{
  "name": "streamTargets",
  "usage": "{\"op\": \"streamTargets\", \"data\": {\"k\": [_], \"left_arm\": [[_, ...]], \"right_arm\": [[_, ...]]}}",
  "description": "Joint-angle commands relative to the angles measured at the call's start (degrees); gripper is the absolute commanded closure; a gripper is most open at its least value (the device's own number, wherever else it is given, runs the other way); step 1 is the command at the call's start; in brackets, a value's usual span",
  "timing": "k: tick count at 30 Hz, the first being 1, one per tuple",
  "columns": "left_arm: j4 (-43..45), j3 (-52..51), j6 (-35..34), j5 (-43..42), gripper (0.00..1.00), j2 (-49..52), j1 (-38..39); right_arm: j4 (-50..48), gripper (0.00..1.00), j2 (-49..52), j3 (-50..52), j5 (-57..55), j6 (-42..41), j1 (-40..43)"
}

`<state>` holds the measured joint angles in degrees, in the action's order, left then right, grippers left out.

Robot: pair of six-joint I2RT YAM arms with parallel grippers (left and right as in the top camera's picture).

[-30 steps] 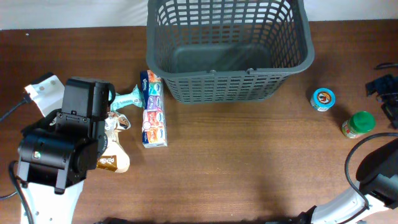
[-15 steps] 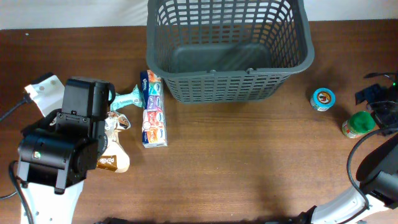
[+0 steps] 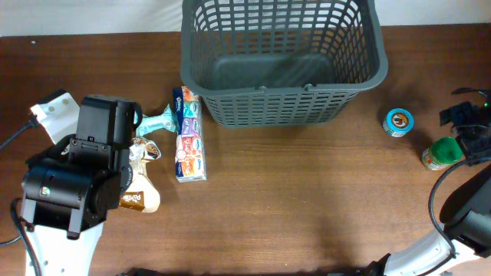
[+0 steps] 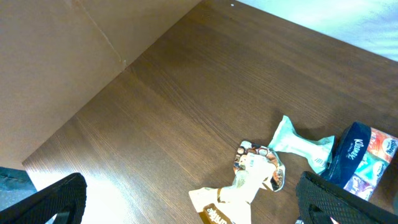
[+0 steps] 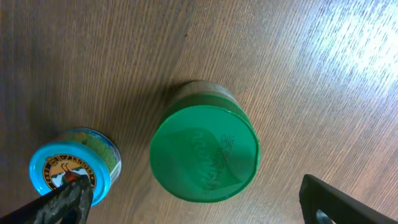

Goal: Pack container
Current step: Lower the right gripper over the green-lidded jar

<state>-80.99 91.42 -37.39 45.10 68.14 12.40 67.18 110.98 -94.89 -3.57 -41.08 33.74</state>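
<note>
Next, I lower my right gripper to the green-lidded jar and close it around the jar's lid (image 3: 447, 150) (image 5: 205, 154), with fingers on opposite sides.
The dark grey slotted basket (image 3: 280, 61) stands empty at the back centre. My right gripper (image 3: 469, 132) is open above the green-lidded jar (image 3: 443, 152); in the right wrist view the jar (image 5: 204, 153) sits between the spread fingers. The teal-lidded tub (image 3: 398, 122) stands to its left, and shows in the right wrist view (image 5: 69, 175). My left gripper (image 4: 189, 208) is open and empty over a cream and brown snack packet (image 4: 245, 183). The packet (image 3: 142, 188) lies beside my left arm.
A Kleenex tissue multipack (image 3: 189, 133) and a light teal wrapper (image 3: 157, 121) lie left of the basket; both show in the left wrist view, pack (image 4: 367, 155) and wrapper (image 4: 298, 142). The left table edge (image 4: 68, 124) runs near my left gripper.
My right gripper moved straight down above the green-lidded jar, then held still. The left arm has not moved.
</note>
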Motion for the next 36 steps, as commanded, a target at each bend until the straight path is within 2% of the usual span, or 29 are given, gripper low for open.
{"op": "streamTargets", "data": {"k": [1, 11, 36], "left_arm": [[-0.1, 0.6, -0.8, 1.2, 0.00, 0.0, -0.3], [-0.1, 0.6, -0.8, 1.2, 0.00, 0.0, -0.3], [-0.1, 0.6, -0.8, 1.2, 0.00, 0.0, -0.3]], "right_arm": [[-0.6, 0.01, 0.7, 0.3, -0.5, -3.0, 0.5], [-0.8, 0.01, 5.7, 0.3, -0.5, -3.0, 0.5], [-2.9, 0.01, 7.7, 2.1, -2.2, -1.8, 0.5]]}}
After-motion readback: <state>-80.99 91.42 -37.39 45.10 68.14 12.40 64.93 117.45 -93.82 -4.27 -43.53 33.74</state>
